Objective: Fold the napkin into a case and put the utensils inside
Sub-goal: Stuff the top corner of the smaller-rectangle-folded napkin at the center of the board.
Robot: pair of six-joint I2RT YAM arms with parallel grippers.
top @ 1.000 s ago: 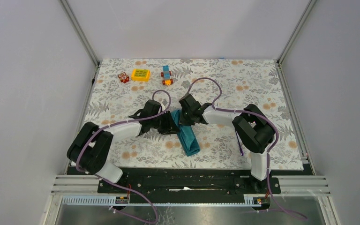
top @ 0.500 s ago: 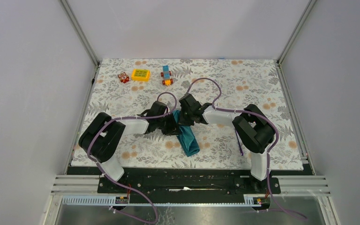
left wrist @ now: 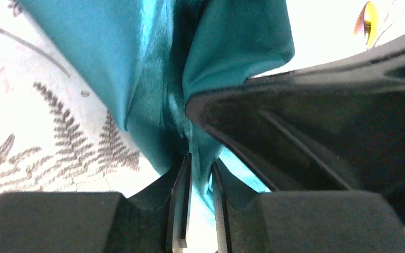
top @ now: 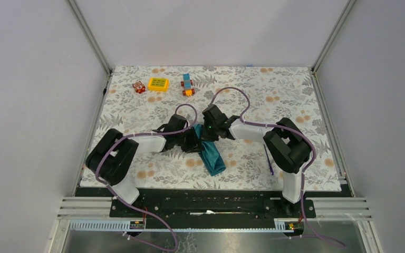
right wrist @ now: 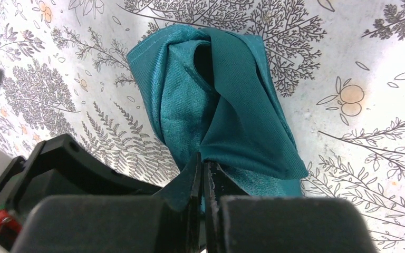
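Observation:
The napkin's bunched fold has both grippers crowded on it, so my right gripper will pull the napkin's top flap aside before my left gripper takes the napkin nearer its far end (right wrist: 161, 60).
The dark teal napkin (top: 212, 156) lies bunched in a narrow folded strip at the middle of the floral mat, its far end lifted between both grippers. My left gripper (top: 194, 140) comes in from the left; in the left wrist view its jaws (left wrist: 200, 158) stand narrow with a fold of the napkin (left wrist: 153, 68) pinched between them. My right gripper (top: 206, 135) meets it from the right, its jaws (right wrist: 203, 158) shut on the napkin's edge (right wrist: 227, 105). A thin purple-handled utensil (top: 269, 160) lies by the right arm's elbow. The other utensil is hidden.
Three toy pieces stand at the back left of the mat: a small brown one (top: 139, 87), a yellow block (top: 158, 84), and a blue and orange stack (top: 188, 85). Grey walls enclose the mat (top: 295, 95) on three sides.
The left arm's elbow has swung right and inward, and its gripper has edged closer to the right gripper, with its jaws narrowed on the napkin. The right arm has hardly moved.

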